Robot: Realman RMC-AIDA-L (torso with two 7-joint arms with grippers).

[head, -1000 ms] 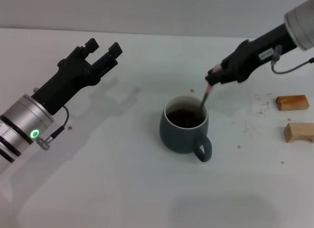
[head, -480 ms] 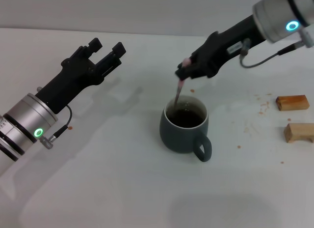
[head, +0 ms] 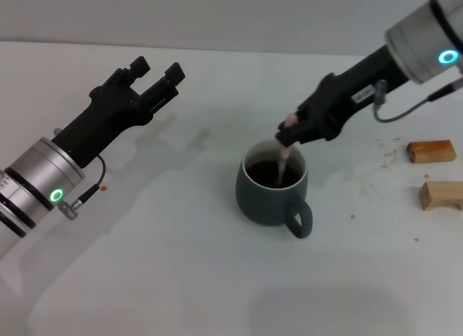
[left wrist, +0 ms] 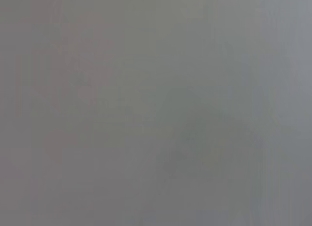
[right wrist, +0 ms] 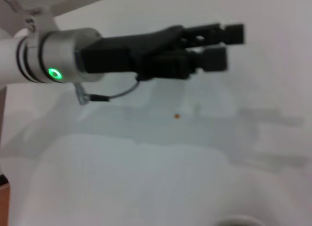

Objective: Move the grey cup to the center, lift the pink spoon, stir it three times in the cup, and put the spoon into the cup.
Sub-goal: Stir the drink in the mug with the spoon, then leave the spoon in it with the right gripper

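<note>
Next, I let go of the pink spoon with my right gripper in the grey cup, so that it leans against the cup's rim (head: 296, 171) above its handle.
The grey cup (head: 269, 193) stands mid-table in the head view, its handle toward me and to the right, with dark liquid inside. My right gripper (head: 291, 129) is just above the cup's far rim, shut on the pink spoon (head: 283, 159). The spoon hangs nearly upright with its lower end in the liquid. My left gripper (head: 157, 72) is open and empty above the table to the left of the cup. It also shows in the right wrist view (right wrist: 222, 43). The left wrist view shows only plain grey.
Two brown wooden blocks (head: 431, 150) (head: 441, 195) lie at the right edge of the table, with small crumbs scattered around them. A small crumb (head: 103, 188) lies near the left arm.
My right gripper has carried the spoon around inside the cup: from the right rim, to the far left rim, and now back over the middle. The left arm has barely moved.
</note>
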